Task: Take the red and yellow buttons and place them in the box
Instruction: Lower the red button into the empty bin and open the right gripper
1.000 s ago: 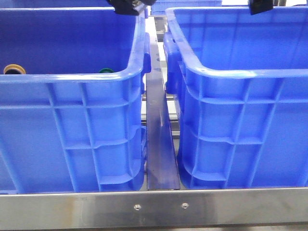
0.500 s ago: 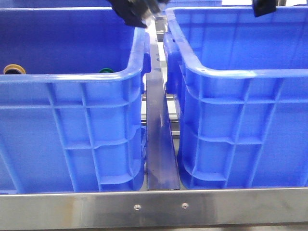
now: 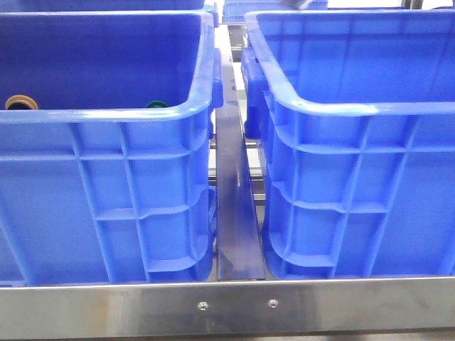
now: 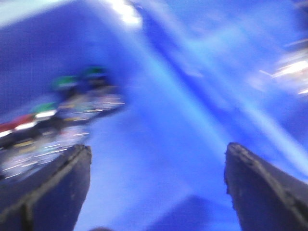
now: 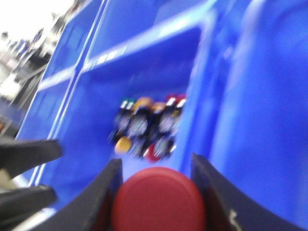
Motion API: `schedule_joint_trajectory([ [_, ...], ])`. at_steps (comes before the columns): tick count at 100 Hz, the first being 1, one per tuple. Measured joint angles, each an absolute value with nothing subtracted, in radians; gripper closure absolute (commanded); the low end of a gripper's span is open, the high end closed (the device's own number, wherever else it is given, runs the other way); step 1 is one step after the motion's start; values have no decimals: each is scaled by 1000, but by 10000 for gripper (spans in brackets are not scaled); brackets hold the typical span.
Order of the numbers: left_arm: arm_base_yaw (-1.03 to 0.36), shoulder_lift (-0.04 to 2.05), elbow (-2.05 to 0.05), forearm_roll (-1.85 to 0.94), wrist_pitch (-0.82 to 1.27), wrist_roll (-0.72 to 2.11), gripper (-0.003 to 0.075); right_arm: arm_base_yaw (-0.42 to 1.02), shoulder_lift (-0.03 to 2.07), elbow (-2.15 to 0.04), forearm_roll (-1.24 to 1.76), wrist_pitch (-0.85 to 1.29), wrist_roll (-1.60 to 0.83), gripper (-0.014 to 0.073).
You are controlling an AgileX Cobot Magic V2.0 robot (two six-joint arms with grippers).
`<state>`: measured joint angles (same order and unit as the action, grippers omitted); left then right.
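Observation:
The robot's right gripper needs to release the red button behind the near rim of the empty-looking blue crate (image 3: 373,93).
My right gripper (image 5: 155,161) is shut on a red button (image 5: 159,199), its round cap filling the gap between the fingers. Beyond it, a blurred pile of buttons (image 5: 147,127) with yellow, red and green caps lies in a corner of a blue crate (image 5: 144,57). My left gripper (image 4: 158,149) is open and empty over blue plastic, with blurred green- and red-capped buttons (image 4: 72,110) off to one side. The front view shows two alike blue crates, the left one (image 3: 106,117) and the right one (image 3: 341,110). Which one is the box I cannot tell. Neither gripper shows there.
Inside the left crate a yellowish cap (image 3: 18,101) and a green cap (image 3: 156,104) peek over the near rim. A dark blue rail (image 3: 234,213) runs between the crates. A steel bar (image 3: 234,305) crosses the front edge.
Both dark gripper parts at the top of the front view have left it. The left one first shifted right over the gap between the crates.

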<state>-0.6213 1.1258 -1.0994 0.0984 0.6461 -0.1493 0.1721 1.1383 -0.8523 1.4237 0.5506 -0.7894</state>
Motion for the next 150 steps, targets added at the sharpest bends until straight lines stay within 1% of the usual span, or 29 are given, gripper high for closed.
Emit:
schedule_joint_trajectory([
  [20,-466,1002,-951,98,591,-171,211,84,1131,-852,1370,536,-798,379],
  [25,-431,962,-906,99,579,-179,227,73,1131,-852,1350,519,-803,379],
  [30,-393,920,-869,101,575,-187,264,69,1131,-852,1334,494,-813,379],
  [34,-360,885,-845,101,567,-193,312,67,1131,-852,1326,465,-824,379],
  [36,-343,869,-831,101,563,-194,353,66,1131,-852,1321,450,-834,379],
  [37,-338,864,-823,101,562,-194,353,64,1131,-852,1321,444,-842,379],
  [42,-299,830,-794,101,558,-199,450,64,1131,-852,1319,402,-869,379],
  [44,-283,816,-784,101,556,-199,477,64,1131,-852,1319,382,-882,379],
  [49,-248,788,-763,101,554,-201,588,64,1131,-852,1319,333,-911,379],
  [51,-234,778,-755,101,554,-201,615,64,1131,-852,1319,313,-923,379],
  [56,-207,758,-742,103,554,-201,720,64,1131,-852,1319,265,-950,379],
  [58,-197,752,-739,103,554,-201,744,64,1133,-852,1319,245,-960,379],
  [73,-164,735,-732,110,539,-201,741,64,1178,-852,1323,121,-1030,379],
  [95,-164,735,-732,116,493,-201,741,64,1349,-856,1331,0,-1094,379],
  [121,-164,735,-730,117,489,-201,741,75,1548,-967,1326,-7,-1102,379],
  [150,-164,735,-730,117,489,-201,741,127,1736,-1093,1275,-41,-1108,379],
])
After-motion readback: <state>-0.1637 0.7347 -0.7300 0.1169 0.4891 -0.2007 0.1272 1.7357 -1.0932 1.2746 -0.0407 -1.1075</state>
